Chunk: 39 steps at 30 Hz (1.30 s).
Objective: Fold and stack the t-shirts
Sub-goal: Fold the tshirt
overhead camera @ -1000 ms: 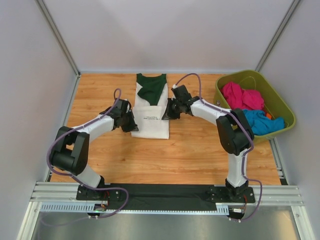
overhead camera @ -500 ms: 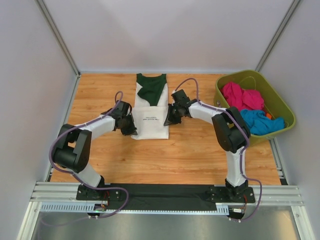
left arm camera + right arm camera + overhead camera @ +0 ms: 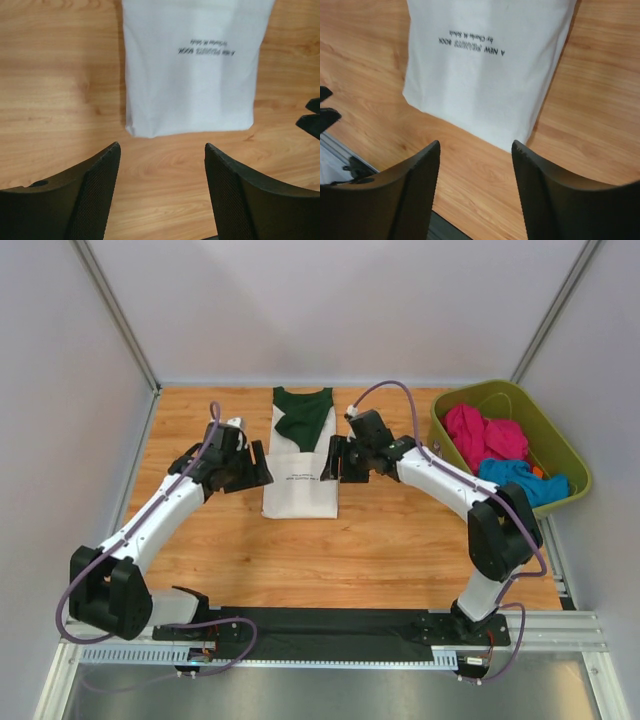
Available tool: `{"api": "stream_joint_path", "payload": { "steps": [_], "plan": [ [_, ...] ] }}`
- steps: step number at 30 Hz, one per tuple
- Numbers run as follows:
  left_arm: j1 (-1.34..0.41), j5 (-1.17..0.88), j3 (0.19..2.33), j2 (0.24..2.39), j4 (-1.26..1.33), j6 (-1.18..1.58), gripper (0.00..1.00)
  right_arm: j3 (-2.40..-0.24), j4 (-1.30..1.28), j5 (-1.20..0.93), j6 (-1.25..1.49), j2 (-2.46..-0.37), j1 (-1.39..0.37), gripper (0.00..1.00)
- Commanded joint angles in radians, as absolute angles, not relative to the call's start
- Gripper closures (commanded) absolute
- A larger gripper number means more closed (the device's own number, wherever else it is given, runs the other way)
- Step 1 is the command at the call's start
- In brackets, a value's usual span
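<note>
The t-shirt's green end is at the table's far edge, so my left gripper and right gripper should grab the t-shirt's near corners (image 3: 267, 514) and pull it closer.
One of the t-shirts (image 3: 301, 485) lies folded into a narrow white rectangle on the wooden table (image 3: 400, 535), its dark green sleeves and neckband (image 3: 303, 416) bunched at the far end. My left gripper (image 3: 260, 470) hovers just off its left edge, open and empty. My right gripper (image 3: 331, 462) hovers off its right edge, also open and empty. In the left wrist view the white fold with its black lettering (image 3: 189, 65) lies beyond the gripper (image 3: 162, 165). The right wrist view shows the same fold (image 3: 485, 65) ahead of that gripper (image 3: 476, 160).
An olive-green tub (image 3: 545, 435) stands at the right edge of the table, holding pink (image 3: 480, 432) and blue (image 3: 520, 483) clothes. Grey walls close in the back and sides. A black base strip (image 3: 330, 632) runs along the near edge.
Both grippers were shut at the shirt's side edges; they have opened and drawn back. The left arm has swung outward to the left and stretched out.
</note>
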State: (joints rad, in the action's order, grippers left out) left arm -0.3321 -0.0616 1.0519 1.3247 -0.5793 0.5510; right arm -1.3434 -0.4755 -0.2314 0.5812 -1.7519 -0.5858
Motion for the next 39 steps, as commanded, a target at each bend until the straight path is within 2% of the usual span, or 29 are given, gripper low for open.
{"api": "stream_joint_path", "payload": {
  "steps": [1,3,7,14,22,26,33,39],
  "plan": [
    [-0.331,-0.057,0.948,1.278,-0.654,0.560,0.25,-1.258,-0.554,-0.132,0.561,-1.729,-0.632,0.37],
    [-0.331,-0.075,0.893,1.263,-0.634,0.597,0.26,-1.214,-0.532,-0.136,0.586,-1.718,-0.640,0.27],
    [-0.330,-0.097,0.871,1.272,-0.603,0.637,0.29,-1.106,-0.468,-0.159,0.630,-1.709,-0.643,0.28],
    [-0.330,-0.087,0.836,1.339,-0.552,0.675,0.32,-1.097,-0.397,-0.193,0.646,-1.756,-0.646,0.38],
    [-0.328,-0.087,0.819,1.407,-0.489,0.698,0.37,-1.132,-0.390,-0.196,0.635,-1.824,-0.646,0.43],
    [-0.322,-0.091,0.825,1.456,-0.485,0.699,0.43,-1.152,-0.390,-0.199,0.630,-1.855,-0.646,0.51],
    [-0.314,-0.098,0.828,1.503,-0.446,0.703,0.51,-1.186,-0.397,-0.195,0.615,-1.896,-0.646,0.58],
    [-0.313,-0.075,0.833,1.543,-0.443,0.689,0.51,-1.206,-0.414,-0.190,0.606,-1.922,-0.644,0.70]
  ]
}}
